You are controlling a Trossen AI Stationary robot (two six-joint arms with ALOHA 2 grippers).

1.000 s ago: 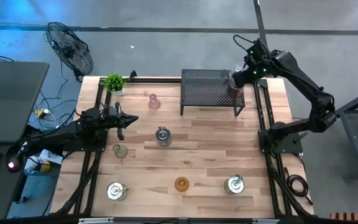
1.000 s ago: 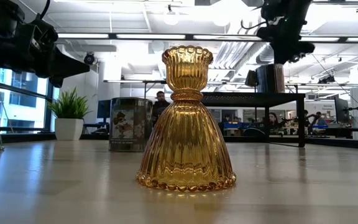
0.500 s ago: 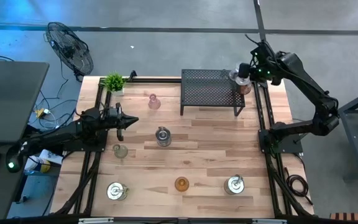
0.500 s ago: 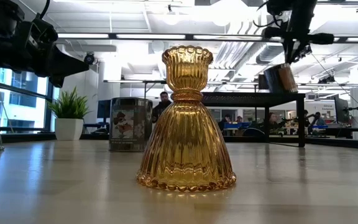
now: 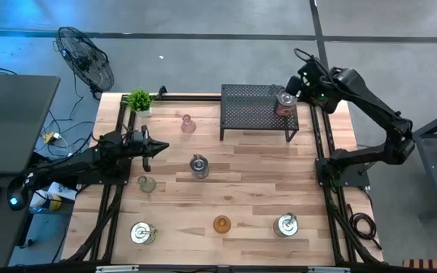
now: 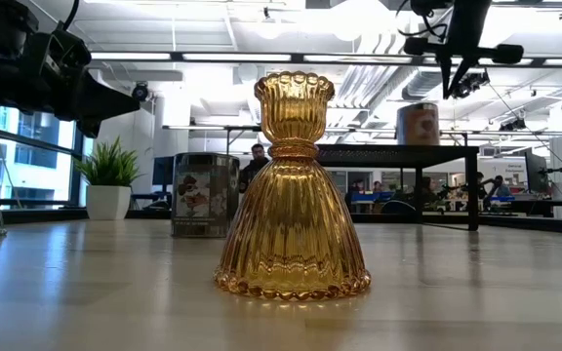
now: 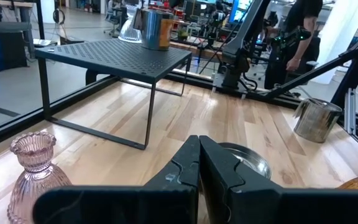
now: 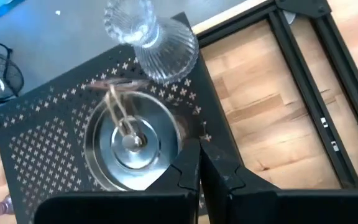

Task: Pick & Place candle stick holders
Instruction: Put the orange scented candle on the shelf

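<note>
The silver holder sits in from the rack's side edge, so next my right gripper takes the holder's near rim [image 8: 120, 188] and slides it toward that edge.
A silver candle stick holder [image 5: 285, 103] stands upright on the far right corner of the black mesh rack [image 5: 253, 112], next to a clear glass one [image 8: 149, 36]. My right gripper [image 8: 198, 155] is shut just above and beside the silver holder [image 6: 420, 124], pointing steeply down; in the low view its fingers [image 6: 454, 80] stay clear of it. My left gripper [image 5: 158, 146], shut and level, waits at the table's left. On the table stand pink [image 5: 187, 123], pale green [image 5: 146, 183] and amber [image 5: 221, 224] glass holders and three silver ones [image 5: 198, 165] [image 5: 143, 233] [image 5: 286, 225].
A small potted plant [image 5: 139, 100] sits at the far left corner. Black frame rails [image 5: 323, 136] run along both table sides. Bare wood lies between the rack and the near row of holders. People show in the room beyond the table.
My right gripper has rolled about its own axis above the rack's far right corner and shifted slightly, staying shut. The silver holder under it was tipped half a second ago and now stands upright on the rack.
</note>
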